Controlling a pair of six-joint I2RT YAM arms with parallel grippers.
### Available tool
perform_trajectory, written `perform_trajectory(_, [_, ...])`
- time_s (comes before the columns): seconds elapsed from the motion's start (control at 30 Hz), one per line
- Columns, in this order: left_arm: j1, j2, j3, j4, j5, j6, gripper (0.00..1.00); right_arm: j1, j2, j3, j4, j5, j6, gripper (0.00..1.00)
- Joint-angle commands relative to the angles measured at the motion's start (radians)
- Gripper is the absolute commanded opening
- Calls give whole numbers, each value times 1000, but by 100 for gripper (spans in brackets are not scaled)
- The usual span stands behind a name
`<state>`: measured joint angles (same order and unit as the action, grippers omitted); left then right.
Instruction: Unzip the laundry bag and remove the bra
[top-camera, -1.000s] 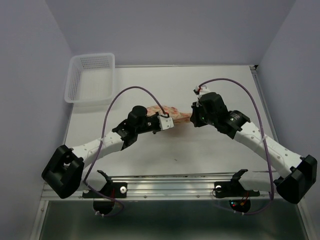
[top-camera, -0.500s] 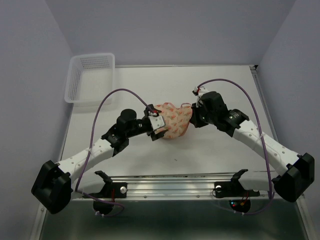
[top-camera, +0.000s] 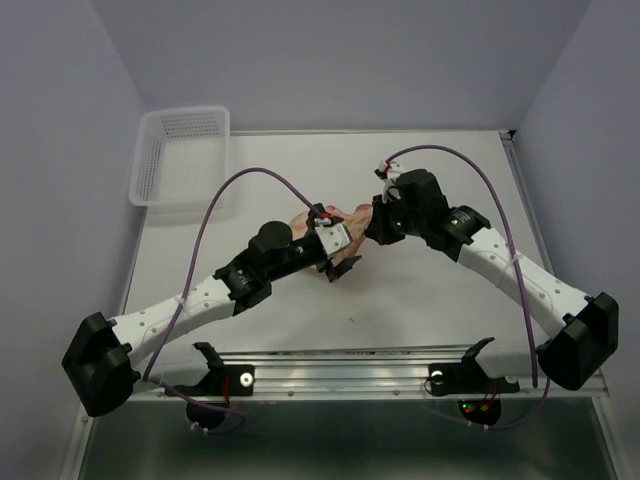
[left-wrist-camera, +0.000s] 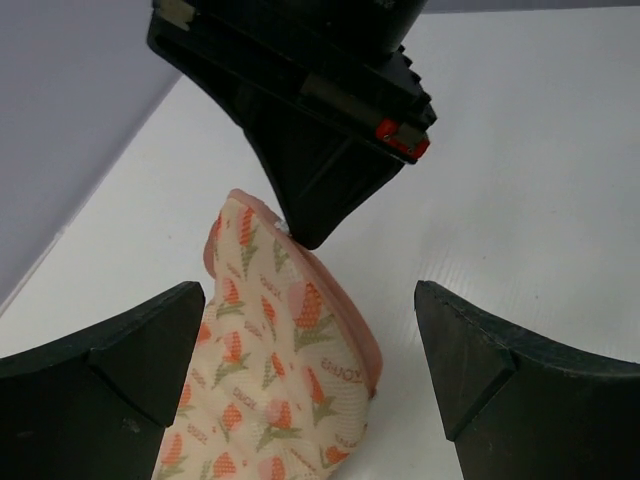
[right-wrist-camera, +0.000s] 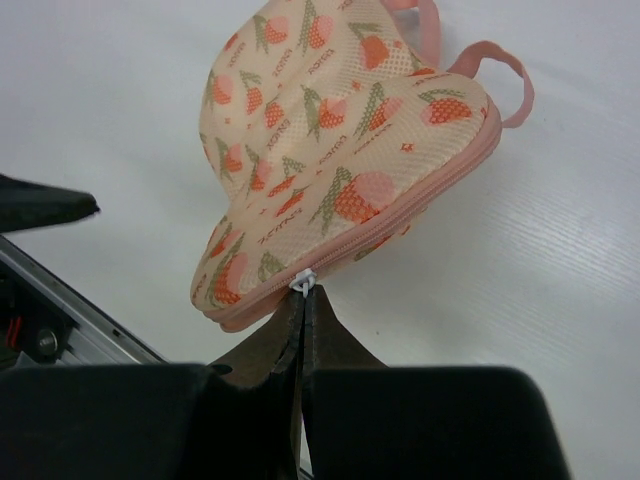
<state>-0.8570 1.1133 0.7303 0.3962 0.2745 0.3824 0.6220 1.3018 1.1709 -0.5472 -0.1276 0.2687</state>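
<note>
The laundry bag's near end hangs loose while my right gripper holds the zipper pull. I should use my left gripper to pinch that end (left-wrist-camera: 352, 405) and pull it tight.
The peach laundry bag (right-wrist-camera: 330, 130) with orange print hangs zipped between the two grippers, its pink loop (right-wrist-camera: 500, 70) at the far end. My right gripper (right-wrist-camera: 303, 300) is shut on the small white zipper pull (right-wrist-camera: 303, 281) at the bag's pink edging. My left gripper (left-wrist-camera: 308, 300) is open, its jaws standing either side of the bag (left-wrist-camera: 270, 370) without touching it. From above, the bag (top-camera: 352, 216) is mostly hidden under the left gripper (top-camera: 340, 258) and the right gripper (top-camera: 372, 225). The bra is out of view.
A white mesh basket (top-camera: 180, 155) stands at the table's back left corner. A metal rail (top-camera: 350, 365) runs along the near edge between the arm bases. Purple cables arch above both arms.
My left gripper has opened and let go of the bag, then moved right to straddle it. The right gripper, still shut on the pull, has shifted slightly left.
</note>
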Motion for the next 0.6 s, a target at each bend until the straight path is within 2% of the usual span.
perform_trajectory(0.0, [-68,34,47,61,-153,-59,99,5,16,64,70,-41,29,1])
perform_trajectory(0.1, [-88,84,76,58,-233,-89,99,15,34,72,73,-41,30,1])
perform_trajectory(0.23, [-108,125,122,62,-348,-210,99,24,48,98,73,-33,40,1])
perform_trajectory(0.4, [-132,183,133,89,-457,-208,97,42,65,108,73,-23,44,1])
perform_trajectory(0.47, [-132,216,144,87,-483,-201,86,51,65,108,73,-21,44,1])
perform_trajectory(0.5, [-132,221,146,89,-485,-200,74,51,63,107,73,-21,43,1])
perform_trajectory(0.57, [-134,232,150,84,-482,-191,61,51,54,105,73,-17,43,1])
